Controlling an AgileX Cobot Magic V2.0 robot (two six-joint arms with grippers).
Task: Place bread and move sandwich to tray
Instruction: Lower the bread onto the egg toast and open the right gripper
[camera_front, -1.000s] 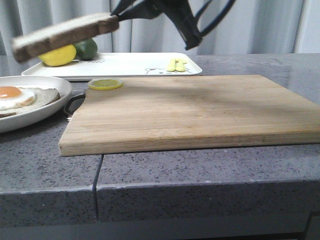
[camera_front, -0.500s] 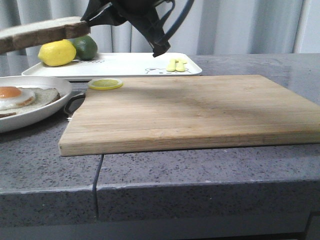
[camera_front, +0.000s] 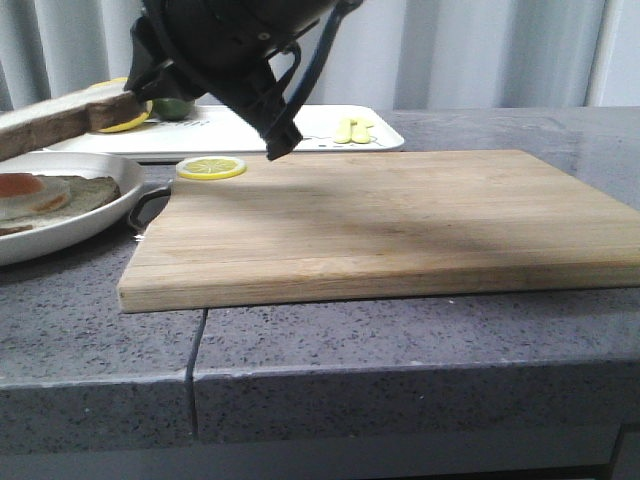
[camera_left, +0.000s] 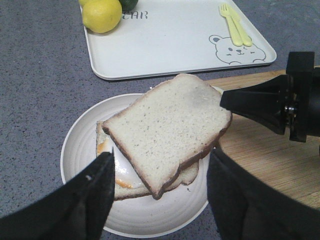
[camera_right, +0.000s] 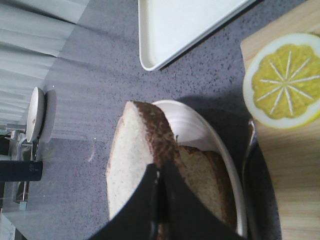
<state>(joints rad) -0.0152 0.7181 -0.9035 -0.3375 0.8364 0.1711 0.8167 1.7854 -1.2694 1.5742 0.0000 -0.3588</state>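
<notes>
I need to release the bread from my right gripper on top of the egg-topped toast (camera_front: 50, 160) (camera_right: 142, 186) in the round white dish.
My right gripper (camera_front: 135, 100) is shut on one edge of the bread (camera_front: 55, 125), a pale slice with a dark crust. It holds the slice tilted, a little above the sandwich (camera_front: 40, 192), egg-topped toast in the round white dish (camera_front: 60, 235) at the left. In the left wrist view the bread (camera_left: 170, 125) covers most of the sandwich (camera_left: 120, 180). My left gripper (camera_left: 160, 195) is open and empty above the dish (camera_left: 150, 215). In the right wrist view the right gripper (camera_right: 159, 172) pinches the crust of the bread (camera_right: 130, 160). The white tray (camera_front: 320, 135) lies behind.
A wooden cutting board (camera_front: 400, 220) fills the middle and right of the counter, with a lemon slice (camera_front: 211, 167) at its far left corner. On the tray are a whole lemon (camera_left: 102, 15), a dark green avocado (camera_front: 172, 108) and yellow cutlery (camera_front: 355, 130).
My right gripper has carried the bread left and down, from high above the tray's left end to just over the dish and the sandwich.
</notes>
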